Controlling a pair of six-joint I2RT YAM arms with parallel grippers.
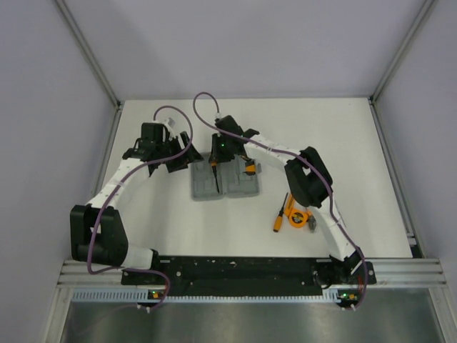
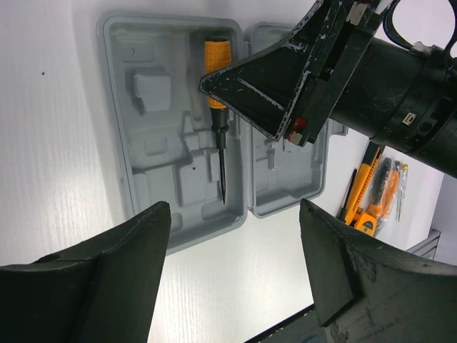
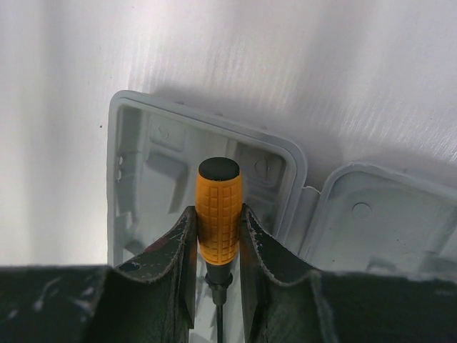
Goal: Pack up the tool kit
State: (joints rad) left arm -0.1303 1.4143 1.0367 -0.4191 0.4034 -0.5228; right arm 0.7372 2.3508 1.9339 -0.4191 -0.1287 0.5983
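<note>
Next, I release the screwdriver from my right gripper in the grey case's half nearer my left gripper [image 1: 216,174] [image 3: 212,243], next to the hinge.
The grey case [image 1: 241,187] lies open in two halves at the table's middle. It also shows in the left wrist view [image 2: 153,125] and the right wrist view [image 3: 136,150]. My right gripper [image 1: 214,161] is shut on the orange handle of a screwdriver [image 3: 218,207]. It holds the screwdriver [image 2: 218,64] over the left half beside the hinge, black shaft pointing toward the near edge. I cannot tell whether it touches the tray. My left gripper [image 1: 180,158] is open and empty just left of the case; its jaws [image 2: 234,207] stand wide apart.
Several loose orange-and-black tools [image 1: 293,216] lie right of the case near the right arm, also in the left wrist view [image 2: 378,189]. A small orange-and-black piece [image 1: 250,168] sits at the right half's far edge under the right arm. Walls enclose the table.
</note>
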